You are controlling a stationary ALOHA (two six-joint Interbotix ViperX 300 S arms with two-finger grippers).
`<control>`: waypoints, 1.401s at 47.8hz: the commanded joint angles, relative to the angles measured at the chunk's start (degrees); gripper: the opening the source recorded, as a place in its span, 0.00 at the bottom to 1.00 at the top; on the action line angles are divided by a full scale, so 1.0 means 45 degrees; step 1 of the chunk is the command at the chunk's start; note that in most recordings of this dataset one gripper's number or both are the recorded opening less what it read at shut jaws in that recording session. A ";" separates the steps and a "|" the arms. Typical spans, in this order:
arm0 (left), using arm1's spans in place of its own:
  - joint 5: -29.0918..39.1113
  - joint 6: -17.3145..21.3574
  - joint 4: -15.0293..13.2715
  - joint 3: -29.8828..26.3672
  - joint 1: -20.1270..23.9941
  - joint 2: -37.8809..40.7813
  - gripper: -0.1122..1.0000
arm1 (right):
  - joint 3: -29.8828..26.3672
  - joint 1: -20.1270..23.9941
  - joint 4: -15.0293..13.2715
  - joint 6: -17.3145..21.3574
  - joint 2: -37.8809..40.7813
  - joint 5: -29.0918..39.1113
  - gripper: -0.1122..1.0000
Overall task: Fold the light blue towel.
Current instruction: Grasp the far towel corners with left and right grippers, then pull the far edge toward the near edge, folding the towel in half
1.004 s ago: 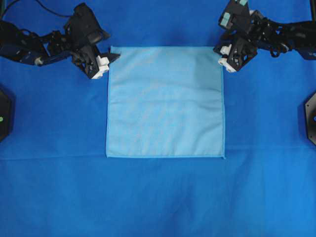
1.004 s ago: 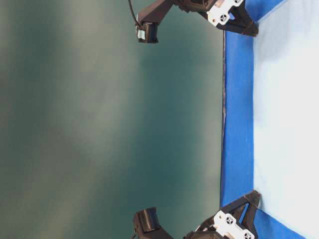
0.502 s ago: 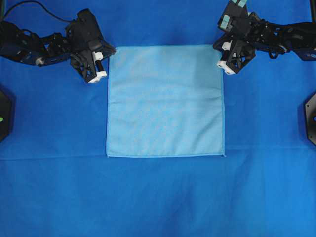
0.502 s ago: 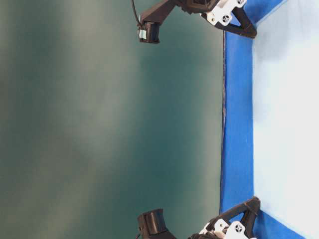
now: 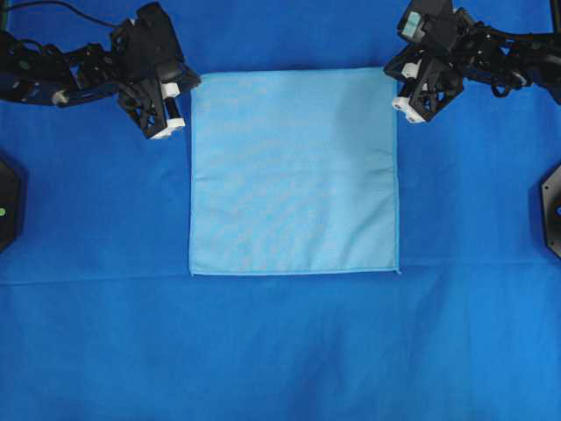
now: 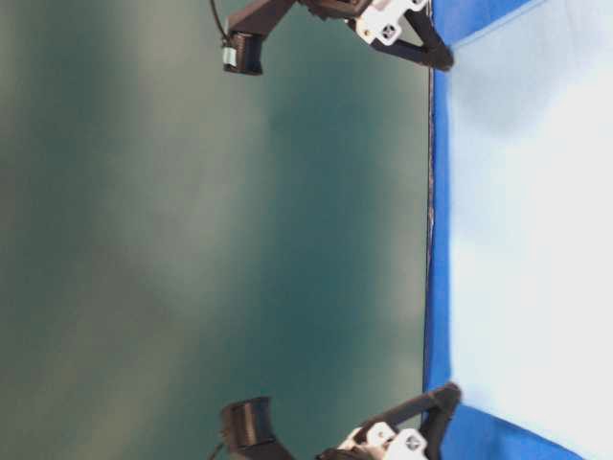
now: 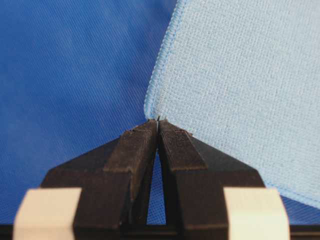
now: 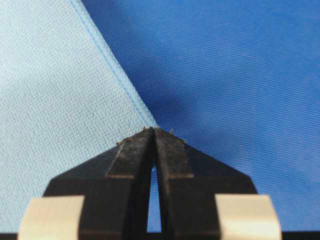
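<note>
My left gripper is holding the light blue towel's far corner, pinched at its tips. Next, I release it on the towel's near corner point(image 5: 195, 267) along the same side.
The light blue towel point(image 5: 294, 171) lies spread as a square on the deep blue sheet point(image 5: 280, 351). My left gripper point(image 5: 194, 82) is at its far left corner and my right gripper point(image 5: 392, 71) is at its far right corner. In the left wrist view the left gripper point(image 7: 158, 120) is shut, with the hemmed corner of the towel point(image 7: 240, 75) pinched at its tips. In the right wrist view the right gripper point(image 8: 154, 129) is shut on the other corner of the towel point(image 8: 55, 85). From table level the towel point(image 6: 536, 240) shows pale, its far edge held just above the sheet.
The deep blue sheet covers the whole table around the towel. Black fixtures sit at the left edge point(image 5: 7, 202) and at the right edge point(image 5: 552, 206). Both arms stretch along the far side of the table.
Both grippers went from open to shut on the towel's far corners. They then rose and moved toward the far side, dragging the towel's near edge slightly that way.
</note>
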 commanded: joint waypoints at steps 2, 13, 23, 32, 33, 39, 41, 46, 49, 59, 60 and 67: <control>0.0000 0.0000 0.0000 -0.0137 0.0020 -0.0527 0.12 | -0.0078 0.0059 0.0000 0.0039 -0.0332 0.0000 0.12; 0.0254 0.0000 -0.0020 -0.0098 -0.0449 -0.0547 0.12 | -0.0039 0.0430 0.0078 0.0117 -0.0488 0.0371 0.12; 0.1172 -0.0039 0.0000 0.0020 -0.1523 -0.0918 0.12 | 0.0117 0.1680 0.0352 0.0586 -0.1133 0.1250 0.12; 0.2383 -0.0547 0.0000 0.0176 -0.3223 -0.1484 0.12 | 0.0605 0.3613 0.0449 0.1660 -0.1738 0.2012 0.12; 0.2461 -0.0664 -0.0020 0.0215 -0.3398 -0.1504 0.12 | 0.0664 0.3828 0.0469 0.1797 -0.1797 0.2090 0.12; 0.2773 -0.1172 -0.0020 0.0332 -0.4883 -0.1504 0.12 | 0.0957 0.5098 0.0469 0.2715 -0.2012 0.2383 0.12; 0.2832 -0.1270 -0.0020 0.0371 -0.5371 -0.1504 0.12 | 0.1035 0.5605 0.0469 0.3125 -0.2070 0.2441 0.12; 0.2852 -0.1641 -0.0020 0.0332 -0.6543 -0.1445 0.12 | 0.1074 0.6602 0.0469 0.3965 -0.2090 0.2441 0.12; 0.2852 -0.1914 -0.0020 0.0313 -0.7031 -0.1387 0.12 | 0.1055 0.7246 0.0469 0.4512 -0.2090 0.2441 0.12; 0.2773 -0.2754 -0.0020 0.0273 -0.8047 -0.1309 0.12 | 0.1074 0.8516 0.0469 0.5469 -0.2031 0.2383 0.12; 0.2773 -0.2793 -0.0020 0.0273 -0.8105 -0.1309 0.12 | 0.1074 0.8574 0.0469 0.5508 -0.2012 0.2383 0.12; 0.2715 -0.2930 -0.0020 0.0195 -0.8516 -0.1230 0.12 | 0.1016 0.8926 0.0469 0.5742 -0.1934 0.2383 0.12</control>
